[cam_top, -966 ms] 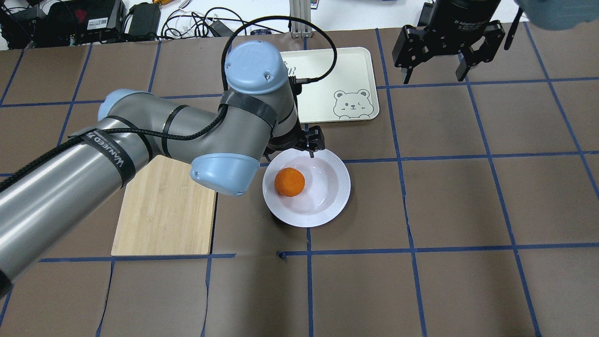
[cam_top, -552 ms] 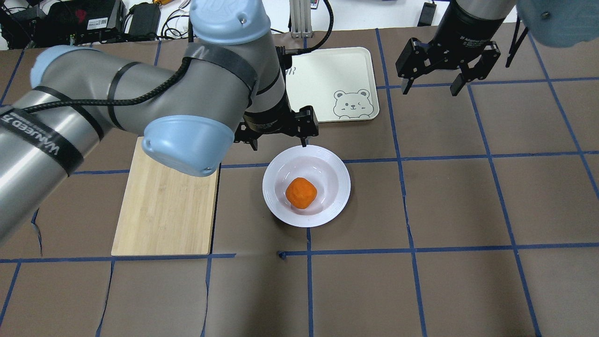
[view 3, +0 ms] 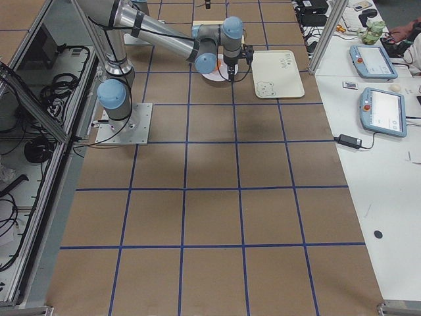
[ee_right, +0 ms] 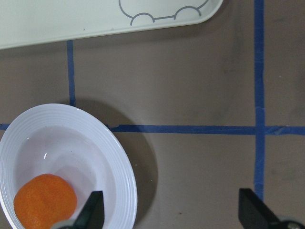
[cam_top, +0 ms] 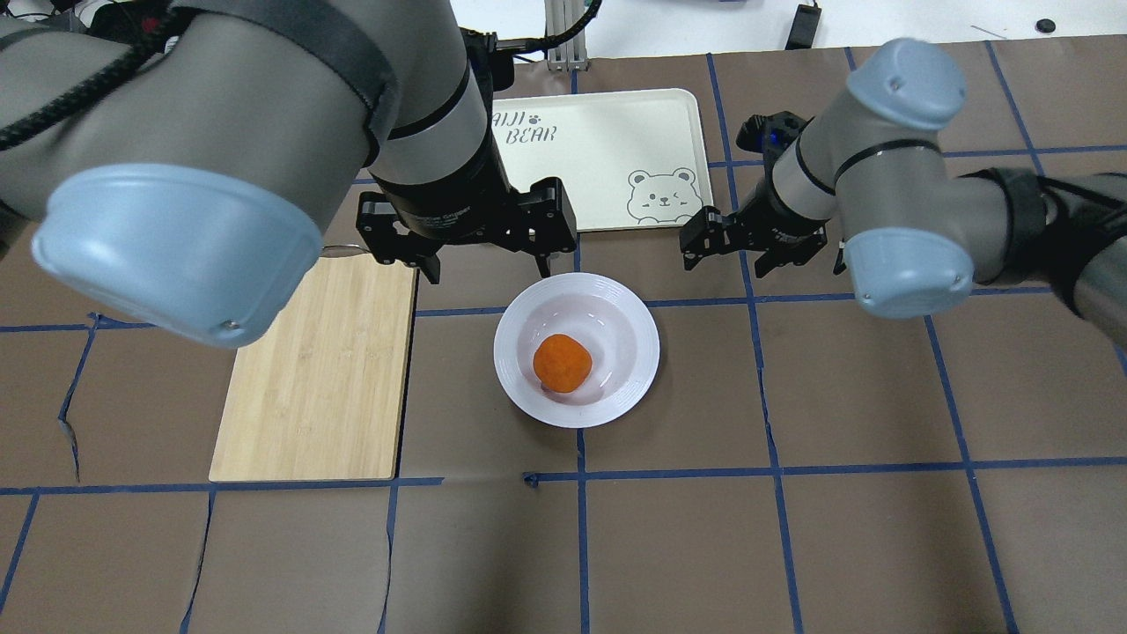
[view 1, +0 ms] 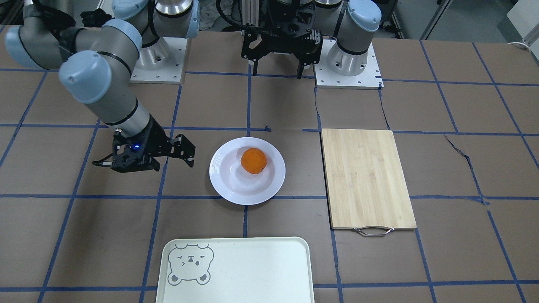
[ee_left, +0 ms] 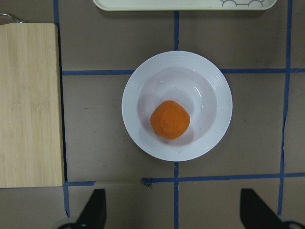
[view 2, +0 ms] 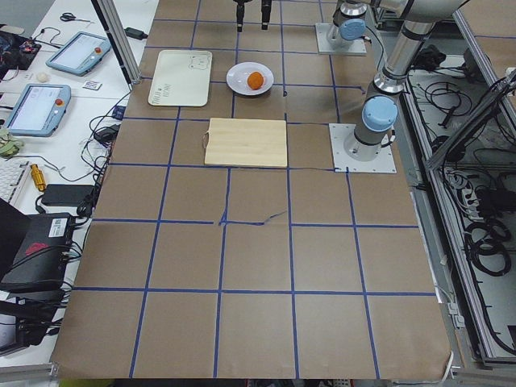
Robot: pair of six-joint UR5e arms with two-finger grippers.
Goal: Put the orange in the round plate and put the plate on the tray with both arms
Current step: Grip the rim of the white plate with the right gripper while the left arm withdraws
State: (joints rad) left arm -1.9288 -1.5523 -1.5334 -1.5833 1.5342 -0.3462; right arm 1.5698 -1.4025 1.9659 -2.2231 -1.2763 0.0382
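The round plate's rim [view 1: 212, 171] [ee_right: 133, 195], on the side facing away from the bamboo cutting board, should be gripped next by my right gripper once it gets there.
The orange [cam_top: 563, 363] [view 1: 254, 160] [ee_left: 170, 119] lies in the sunken centre of the round plate [cam_top: 636, 310] [view 1: 223, 185] [ee_left: 138, 78], which rests on the table. The tray [cam_top: 616, 141] [view 1: 252, 269] lies bare just beyond the plate. My left gripper [cam_top: 489, 271] [ee_left: 174, 210] hangs open and empty, high above the plate's far-left edge. My right gripper [cam_top: 731, 260] [view 1: 153, 166] [ee_right: 171, 210] is open and empty, low beside the plate's right rim [ee_right: 119, 162], apart from it.
A bamboo cutting board [cam_top: 317, 379] [view 1: 366, 176] with a metal handle lies left of the plate. Blue tape lines cross the brown table. Cables and electronics [cam_top: 132, 35] sit past the table's far edge.
My left gripper has risen away from the plate's far rim. The orange rolled from the plate's left side to its middle. My right gripper came down from the far right to beside the plate.
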